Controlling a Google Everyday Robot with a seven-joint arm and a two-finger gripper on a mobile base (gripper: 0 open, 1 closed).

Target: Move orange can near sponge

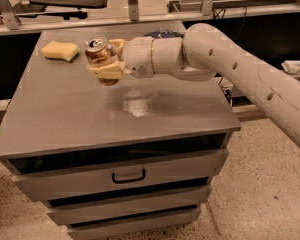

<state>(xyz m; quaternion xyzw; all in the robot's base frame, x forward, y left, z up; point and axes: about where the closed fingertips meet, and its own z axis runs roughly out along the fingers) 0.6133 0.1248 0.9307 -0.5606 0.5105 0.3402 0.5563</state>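
Note:
Next, I set the orange can, still tilted above the cabinet, down on the grey cabinet top [79, 60], against the end of the sponge closest to the arm, and let go of it there.
The orange can [97, 50] is held tilted above the grey cabinet top [65, 119], its silver top facing up and left. My gripper [108, 59] is shut on the can, with one finger [108, 70] across its front and the other behind it. The pale yellow sponge [60, 50] lies flat at the back left of the top, a short way left of the can. The white arm reaches in from the right.
A dark blue chip bag [163, 34] lies at the back of the top, mostly hidden behind the arm. The cabinet has drawers [128, 175] in front. A metal rail [80, 24] runs behind the top.

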